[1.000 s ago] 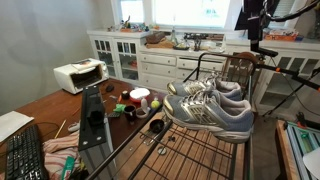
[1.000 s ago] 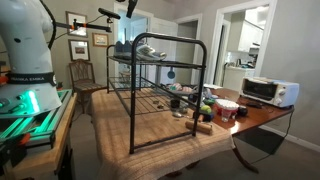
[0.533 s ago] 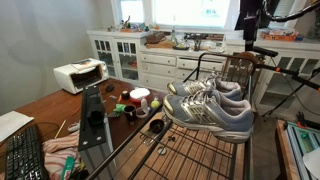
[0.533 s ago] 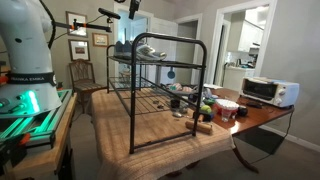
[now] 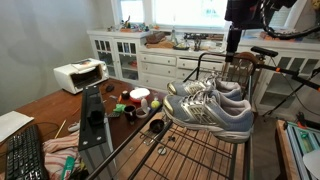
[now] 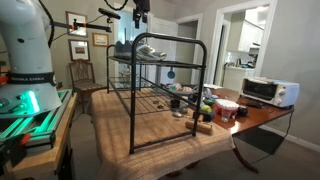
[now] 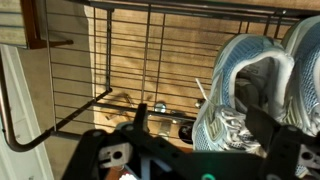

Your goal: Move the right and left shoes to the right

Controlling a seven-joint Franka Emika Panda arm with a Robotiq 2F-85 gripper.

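Note:
The robot's gripper needs to next move to the far shoe's laced tongue (image 5: 212,79) (image 7: 233,126), just in front of that shoe's opening, and close there.
Two grey-and-silver sneakers with white laces sit side by side on top of a black wire rack (image 5: 190,152). The near shoe (image 5: 214,118) and the far shoe (image 5: 213,92) both point their toes toward the table; the pair also shows in an exterior view (image 6: 150,51). In the wrist view one shoe (image 7: 240,100) lies under me and the other (image 7: 305,55) is at the right edge. My gripper (image 5: 232,42) hangs above the shoes, apart from them, also seen high up in an exterior view (image 6: 141,13). In the wrist view my gripper (image 7: 202,128) is open and empty.
A wooden table under the rack holds a white toaster oven (image 5: 80,75), cups (image 5: 140,97) and small clutter. A keyboard (image 5: 25,155) lies at the near edge. A wooden chair (image 5: 240,68) and white cabinets (image 5: 150,60) stand behind. The robot base (image 6: 25,60) stands beside the rack.
The arm has swung over toward the shoes and come down a little. The shoes have not moved.

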